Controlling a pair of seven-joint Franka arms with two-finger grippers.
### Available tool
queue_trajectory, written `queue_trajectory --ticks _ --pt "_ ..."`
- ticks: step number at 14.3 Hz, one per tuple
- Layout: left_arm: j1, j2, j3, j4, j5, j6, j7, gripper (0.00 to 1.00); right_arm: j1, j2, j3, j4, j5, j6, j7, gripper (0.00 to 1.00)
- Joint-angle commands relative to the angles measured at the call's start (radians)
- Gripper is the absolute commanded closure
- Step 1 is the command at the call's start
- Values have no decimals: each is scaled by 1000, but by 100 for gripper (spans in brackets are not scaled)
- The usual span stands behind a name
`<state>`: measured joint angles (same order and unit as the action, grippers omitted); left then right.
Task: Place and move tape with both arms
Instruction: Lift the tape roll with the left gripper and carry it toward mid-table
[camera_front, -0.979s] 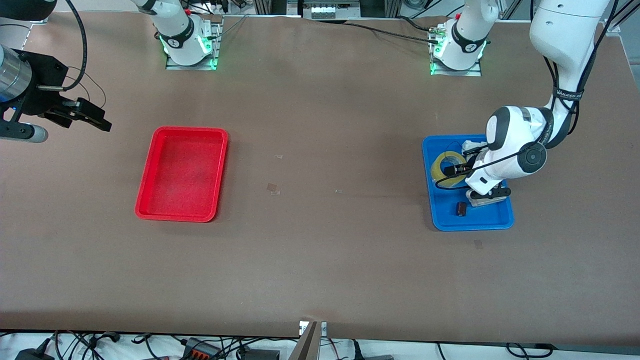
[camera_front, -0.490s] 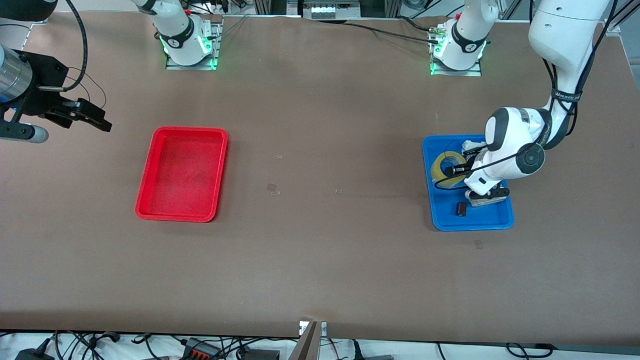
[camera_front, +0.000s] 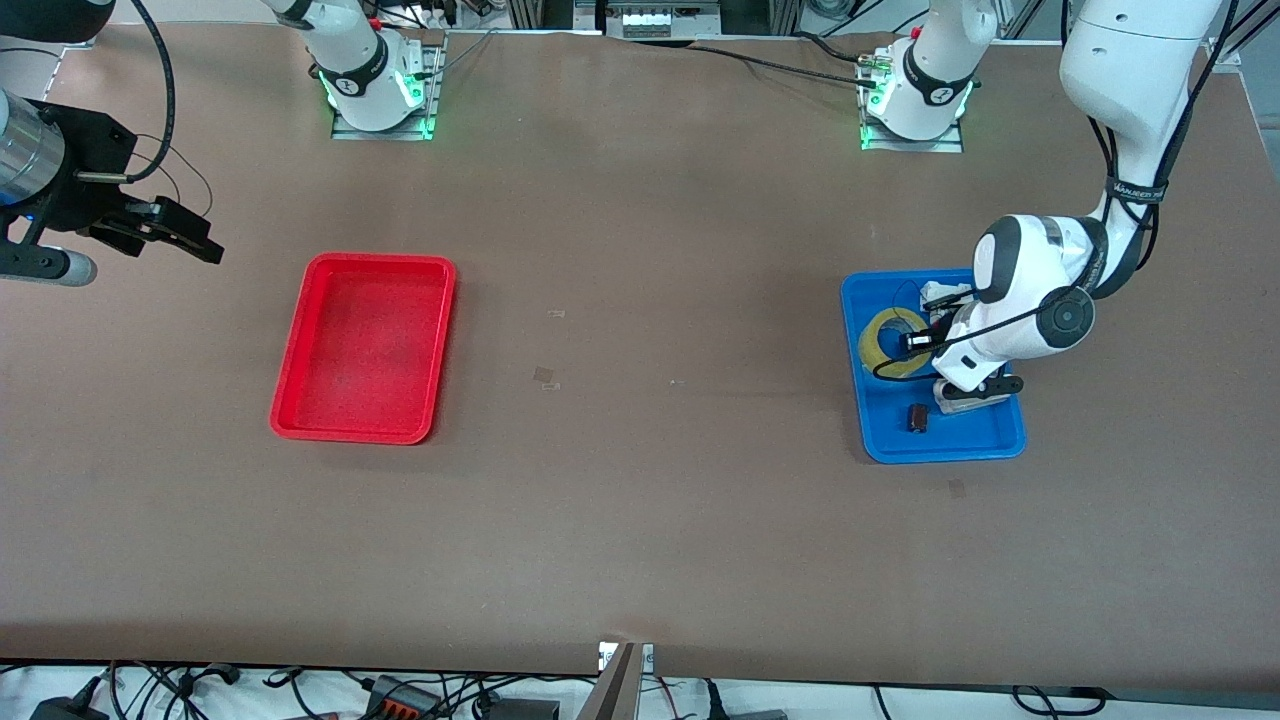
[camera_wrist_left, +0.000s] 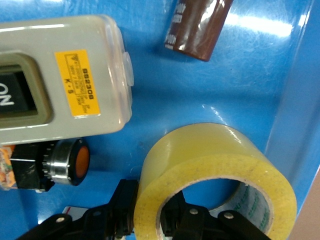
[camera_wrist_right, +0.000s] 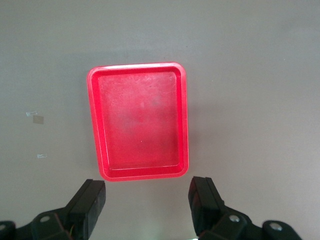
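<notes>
Next, my left gripper releases the tape, which lies in the blue tray now, on the bare brown table (camera_front: 612, 334) between the red tray and the blue tray.
The tape (camera_front: 884, 341), a translucent yellow roll (camera_wrist_left: 215, 165), lies in the blue tray (camera_front: 880, 445) at the left arm's end of the table. My left gripper (camera_front: 921, 342) is down in the tray and shut on the roll's wall. In the left wrist view the gripper (camera_wrist_left: 150, 220) has one finger inside the hole and the other outside. My right gripper (camera_front: 192, 240) waits open and empty in the air at the right arm's end, beside the red tray (camera_front: 300, 330). From its wrist view the gripper (camera_wrist_right: 147, 205) looks down on the red tray (camera_wrist_right: 93, 120).
A grey switch box (camera_wrist_left: 60, 80) with a yellow label shares the blue tray (camera_wrist_left: 280, 60), next to the tape. So do a brown cylinder (camera_wrist_left: 200, 27) and an orange-capped knob (camera_wrist_left: 70, 161). The brown cylinder (camera_front: 917, 418) lies nearer the front camera than the tape.
The left gripper has shut on the tape's wall. The roll and the blue tray shifted slightly. The right arm has not moved.
</notes>
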<state>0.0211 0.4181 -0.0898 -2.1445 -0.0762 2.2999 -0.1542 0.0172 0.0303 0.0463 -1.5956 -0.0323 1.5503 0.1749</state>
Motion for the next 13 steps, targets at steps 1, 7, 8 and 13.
queue_trajectory --ticks 1,7,8,13 --pt "6 -42 -4 29 -11 -58 4 92 -3 -15 3 -7 6 5 -6 2" --pt "-4 -116 -86 184 -11 -286 -83 91 -6 -13 3 -9 6 8 -12 2" --pt "-4 -114 -123 210 -11 -309 -117 91 -8 -13 3 -9 6 8 -15 2" --pt "-47 -70 -329 285 0 -312 -393 91 -16 -7 -3 -12 6 7 -22 2"
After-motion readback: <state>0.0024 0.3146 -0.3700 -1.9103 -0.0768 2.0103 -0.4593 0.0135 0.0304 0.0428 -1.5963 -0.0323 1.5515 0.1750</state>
